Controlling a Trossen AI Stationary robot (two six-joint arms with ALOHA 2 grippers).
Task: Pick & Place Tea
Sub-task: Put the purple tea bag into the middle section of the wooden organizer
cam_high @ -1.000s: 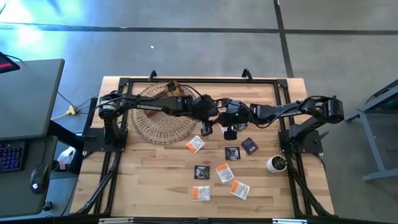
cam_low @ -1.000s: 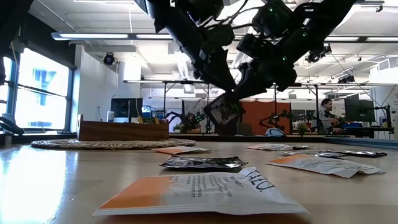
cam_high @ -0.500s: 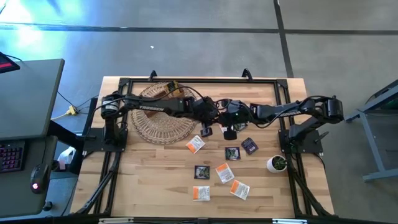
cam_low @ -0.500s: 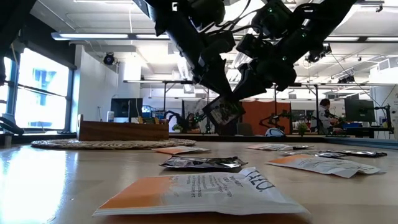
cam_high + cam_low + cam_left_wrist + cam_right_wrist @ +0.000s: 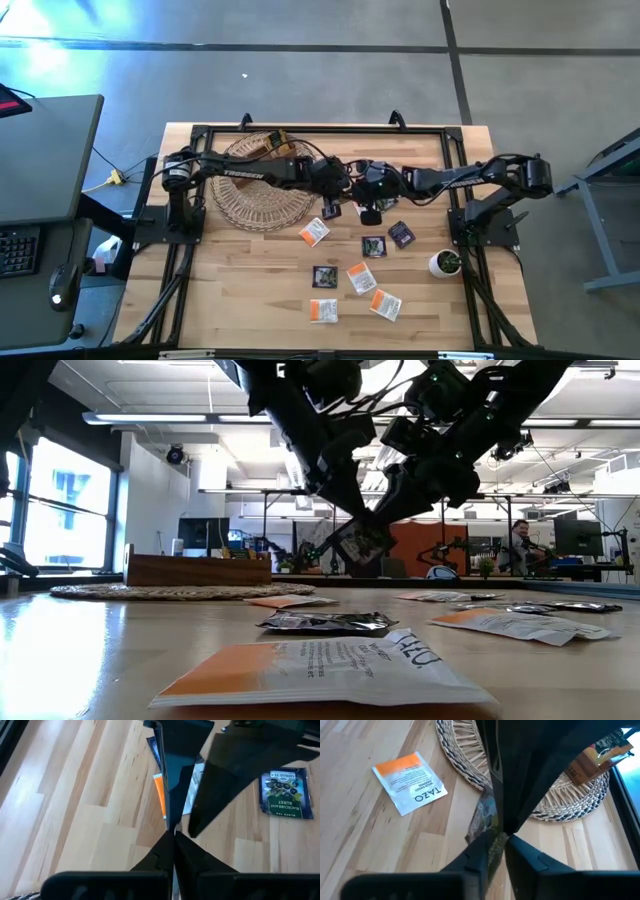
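Next, my left gripper lets go of the dark sachet in the brown wooden box, in the compartment (image 5: 255,167) next to the yellow sachet.
A dark tea sachet with green print (image 5: 362,542) hangs in the air above the table's middle, between my two grippers. My left gripper (image 5: 338,188) reaches in from the left and is shut on it; in its wrist view the sachet (image 5: 165,770) shows edge-on. My right gripper (image 5: 364,196) comes from the right. Its fingers (image 5: 485,854) stand a little apart at the sachet's upper edge (image 5: 487,820). Several more sachets, white-orange (image 5: 314,232) and dark (image 5: 373,246), lie flat on the wood in front. My left gripper pinches the dark sachet by its near edge (image 5: 170,817) between its two fingertips. The fingers slant down from the table's left. The sachet stands on edge and tilted, lifted clear of the table. Whether my right gripper touches the sachet I cannot tell.
A round wicker mat (image 5: 262,190) lies at the far left with a brown wooden box (image 5: 285,150) on its far side. A small white pot with a plant (image 5: 445,262) stands at the right edge. Loose sachets cover the near middle of the table (image 5: 250,300).
My left gripper has shut on the hanging dark sachet, its fingers coming in against it from the left. Both arms have kept their places, and the sachet has stayed in the air, tipped slightly.
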